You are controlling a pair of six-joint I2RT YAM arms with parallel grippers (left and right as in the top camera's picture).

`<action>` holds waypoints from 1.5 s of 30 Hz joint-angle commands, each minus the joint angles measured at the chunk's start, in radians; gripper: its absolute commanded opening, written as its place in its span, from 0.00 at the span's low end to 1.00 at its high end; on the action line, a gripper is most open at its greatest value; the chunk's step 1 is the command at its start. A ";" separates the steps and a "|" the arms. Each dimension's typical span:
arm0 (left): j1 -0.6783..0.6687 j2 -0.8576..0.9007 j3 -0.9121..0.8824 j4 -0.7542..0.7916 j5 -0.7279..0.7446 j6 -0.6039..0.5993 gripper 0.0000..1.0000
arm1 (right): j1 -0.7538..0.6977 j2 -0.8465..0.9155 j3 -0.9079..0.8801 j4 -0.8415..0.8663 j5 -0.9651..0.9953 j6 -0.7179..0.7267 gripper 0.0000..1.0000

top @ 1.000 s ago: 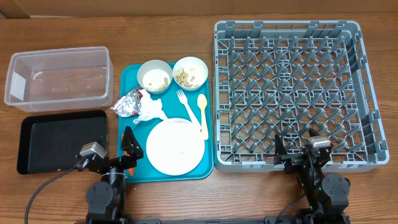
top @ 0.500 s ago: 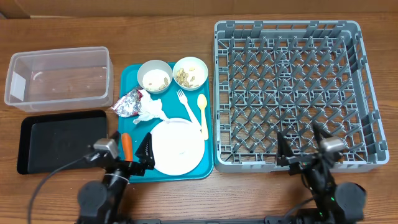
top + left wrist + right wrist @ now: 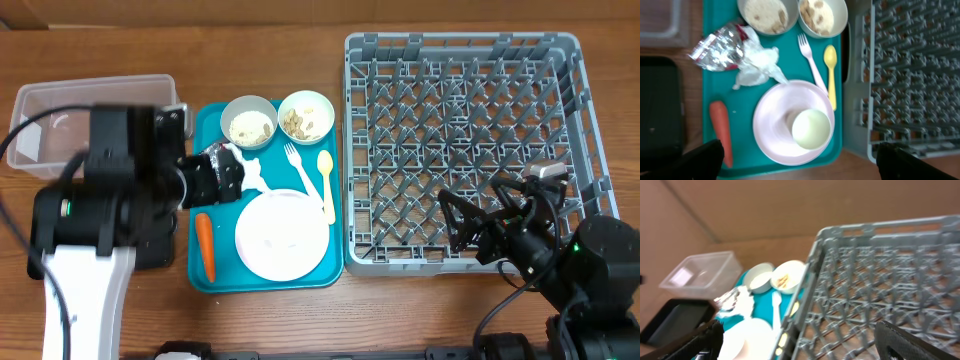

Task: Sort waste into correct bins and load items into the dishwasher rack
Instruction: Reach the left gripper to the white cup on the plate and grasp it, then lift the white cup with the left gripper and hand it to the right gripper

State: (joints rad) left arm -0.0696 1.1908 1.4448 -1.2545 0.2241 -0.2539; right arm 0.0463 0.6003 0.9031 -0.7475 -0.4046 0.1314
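The next move for my left gripper is to go to the white cup standing on the plate and close on the cup's rim (image 3: 270, 222) (image 3: 793, 131), on the side facing the carrot.
On the teal tray (image 3: 330, 275) lie a white plate (image 3: 283, 233), an orange carrot (image 3: 204, 247), a white fork (image 3: 298, 170), a pale-yellow spoon (image 3: 326, 185), a crumpled white napkin (image 3: 250, 176) and two white bowls (image 3: 248, 122) (image 3: 306, 115) holding beige food bits. The foil wrapper (image 3: 720, 45) lies beside the napkin (image 3: 757, 65). My left gripper (image 3: 218, 178) hangs open and empty high over the tray's left side; in the left wrist view (image 3: 797, 150) its fingers frame the plate (image 3: 785, 125) and carrot (image 3: 720, 130). My right gripper (image 3: 478, 225) is open and empty above the front of the grey rack (image 3: 460, 130).
The clear tub (image 3: 90, 88) stands at the back left, partly under my left arm. The black tray (image 3: 660, 110) lies in front of it, mostly hidden from overhead. The right wrist view shows the rack (image 3: 880, 280), the tub (image 3: 700, 272) and the black tray (image 3: 675, 317).
Both arms have risen from the table's front edge. The left arm has swung up and back over the black tray and the teal tray's left side. The carrot is now uncovered.
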 commanded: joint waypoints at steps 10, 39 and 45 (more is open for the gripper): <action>-0.080 0.369 0.064 -0.204 0.054 0.061 0.80 | -0.003 0.210 0.020 -0.179 0.232 0.315 1.00; -0.245 0.393 -0.396 0.325 -0.117 -0.113 0.04 | -0.003 0.309 0.020 -0.227 0.225 0.315 0.86; -0.230 0.386 -0.309 0.226 -0.022 -0.080 0.04 | -0.003 0.309 0.023 -0.220 0.213 0.303 0.86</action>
State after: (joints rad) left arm -0.3168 1.5845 1.0683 -0.9939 0.1287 -0.3630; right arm 0.0463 0.9146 0.9054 -0.9787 -0.1936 0.4438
